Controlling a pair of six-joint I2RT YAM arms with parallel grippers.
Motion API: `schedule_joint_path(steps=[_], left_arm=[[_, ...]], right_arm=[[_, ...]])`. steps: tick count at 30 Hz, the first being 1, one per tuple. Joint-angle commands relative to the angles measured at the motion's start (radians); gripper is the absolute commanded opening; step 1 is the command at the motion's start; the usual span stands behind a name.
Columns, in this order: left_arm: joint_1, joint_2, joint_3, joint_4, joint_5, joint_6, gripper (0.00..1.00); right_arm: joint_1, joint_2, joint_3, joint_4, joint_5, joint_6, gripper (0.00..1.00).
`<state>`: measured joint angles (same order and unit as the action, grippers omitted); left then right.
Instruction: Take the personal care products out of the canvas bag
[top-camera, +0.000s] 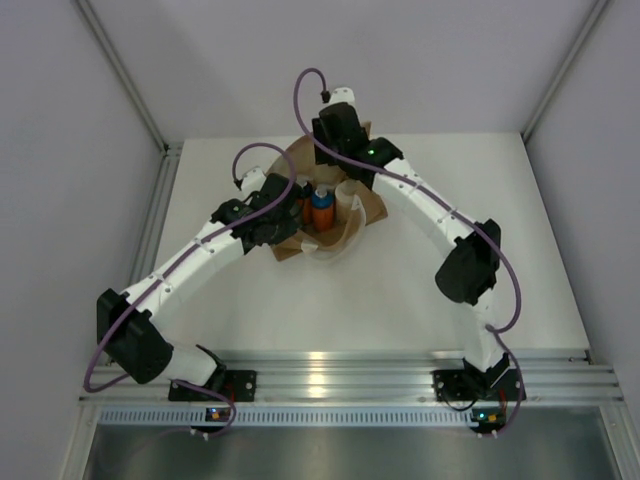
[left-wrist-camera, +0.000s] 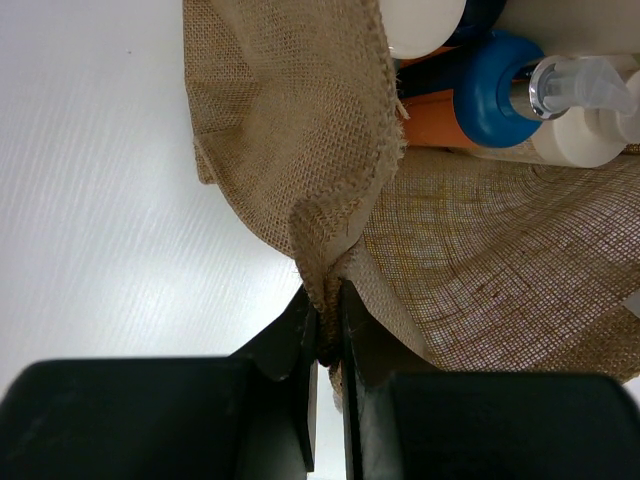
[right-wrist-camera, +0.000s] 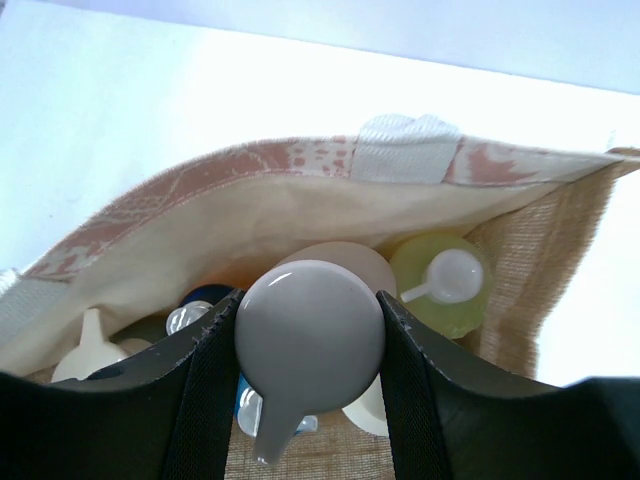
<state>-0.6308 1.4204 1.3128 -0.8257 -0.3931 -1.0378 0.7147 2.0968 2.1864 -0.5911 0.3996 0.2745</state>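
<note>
Next, I put the tan bottle down with my right gripper on the white table (top-camera: 441, 230) next to the canvas bag, under that gripper's white forearm.
The canvas bag (top-camera: 287, 245) lies at the table's far middle with its mouth open. My left gripper (left-wrist-camera: 330, 330) is shut on a fold of the bag's burlap rim (left-wrist-camera: 300, 130). Next to it lies an orange bottle (left-wrist-camera: 440, 120) with a blue cap (left-wrist-camera: 495, 90); it also shows in the top view (top-camera: 321, 208). My right gripper (right-wrist-camera: 310, 345) is inside the bag's mouth, shut on the pale grey pump head (right-wrist-camera: 310, 320) of a bottle whose tan body (right-wrist-camera: 345, 258) shows behind it. A yellow-green bottle (right-wrist-camera: 440, 285) stands just to its right.
The bag's cream lining (right-wrist-camera: 250, 220) and a white handle (right-wrist-camera: 405, 150) rise behind the bottles. A cream pump top (right-wrist-camera: 90, 350) and a blue cap (right-wrist-camera: 205, 297) sit at the left inside the bag. The white table (top-camera: 420, 290) has raised frame posts at both sides.
</note>
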Motion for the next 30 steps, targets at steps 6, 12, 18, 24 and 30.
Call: schedule_joint_path(steps=[6, 12, 18, 24, 30], left_arm=[[0.000, 0.048, -0.006, -0.030, 0.036, 0.019, 0.00], [0.000, 0.049, -0.009, -0.032, 0.028, 0.021, 0.00], [0.000, 0.055, -0.011, -0.030, 0.020, 0.015, 0.00], [0.000, 0.060, -0.007, -0.030, 0.023, 0.013, 0.00], [0.000, 0.049, 0.002, -0.032, 0.030, 0.028, 0.00]], right_arm=[[-0.017, -0.204, 0.127, 0.109, -0.070, -0.064, 0.00], [-0.038, -0.312, 0.147, 0.108, -0.074, -0.104, 0.00], [-0.102, -0.412, 0.142, 0.106, -0.082, -0.086, 0.00], [-0.242, -0.526, 0.035, 0.105, -0.070, -0.089, 0.00], [-0.421, -0.607, -0.166, 0.114, -0.076, -0.086, 0.00]])
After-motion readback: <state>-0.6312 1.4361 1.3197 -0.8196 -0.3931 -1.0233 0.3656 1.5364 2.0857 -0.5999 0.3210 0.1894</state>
